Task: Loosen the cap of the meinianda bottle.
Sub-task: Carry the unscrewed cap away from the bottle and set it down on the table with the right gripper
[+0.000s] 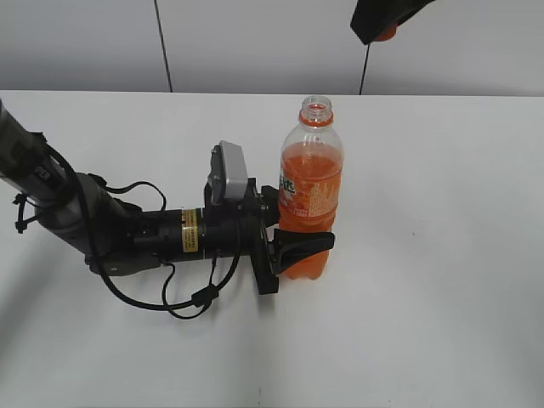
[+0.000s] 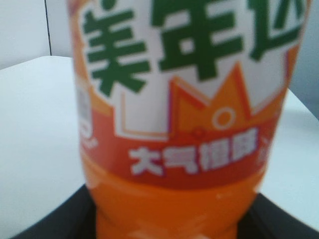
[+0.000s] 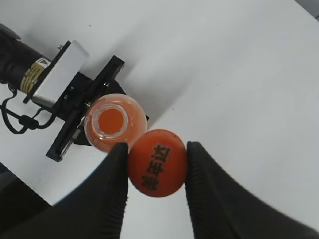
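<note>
My right gripper should release the orange cap onto the white table, at a spot that lies across the meinianda bottle from my left gripper (image 1: 433, 239).
The meinianda bottle (image 1: 310, 183) stands upright on the white table, its mouth open and bare. Its orange-and-white label fills the left wrist view (image 2: 189, 99). My left gripper (image 1: 293, 242) is shut on the bottle's waisted lower body; its black fingers show at both lower corners of the left wrist view. My right gripper (image 3: 155, 169) is shut on the orange cap (image 3: 157, 163), which has dark characters on top. It holds the cap high above the table, off the bottle. The open bottle mouth (image 3: 110, 122) shows below. In the exterior view the cap (image 1: 387, 34) peeks from the right gripper at the top.
The left arm (image 1: 110, 225) with its cables lies low across the left of the white table (image 1: 442, 280). A grey wall with dark seams stands behind the table.
</note>
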Available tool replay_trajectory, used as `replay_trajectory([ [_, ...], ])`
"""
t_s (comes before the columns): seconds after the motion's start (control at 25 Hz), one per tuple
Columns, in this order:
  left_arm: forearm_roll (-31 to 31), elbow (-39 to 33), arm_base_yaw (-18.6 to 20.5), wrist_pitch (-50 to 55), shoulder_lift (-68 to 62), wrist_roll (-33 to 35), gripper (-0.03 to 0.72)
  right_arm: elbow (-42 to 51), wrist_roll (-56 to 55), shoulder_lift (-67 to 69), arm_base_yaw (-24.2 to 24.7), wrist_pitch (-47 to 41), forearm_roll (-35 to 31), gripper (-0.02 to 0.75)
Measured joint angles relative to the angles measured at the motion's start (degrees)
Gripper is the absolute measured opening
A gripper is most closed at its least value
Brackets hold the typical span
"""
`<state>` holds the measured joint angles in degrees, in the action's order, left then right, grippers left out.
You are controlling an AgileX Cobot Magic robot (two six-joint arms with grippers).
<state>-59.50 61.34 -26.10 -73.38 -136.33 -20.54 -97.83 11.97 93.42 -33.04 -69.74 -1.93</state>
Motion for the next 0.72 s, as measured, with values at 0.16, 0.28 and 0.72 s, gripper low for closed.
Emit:
replay_trajectory([
  [0.16,0.0,0.0,0.0,0.0,0.0,0.0,0.384,0.1,-2.6,0.0,5.4,0.1,-2.4,0.266],
  [0.28,0.0,0.0,0.0,0.0,0.0,0.0,0.384,1.8,-3.0,0.0,12.0,0.1,-3.7,0.266],
  [0.72,0.0,0.0,0.0,-0.1,0.0,0.0,0.384,28.4,-2.9,1.8,24.9,19.5,-7.2,0.266],
])
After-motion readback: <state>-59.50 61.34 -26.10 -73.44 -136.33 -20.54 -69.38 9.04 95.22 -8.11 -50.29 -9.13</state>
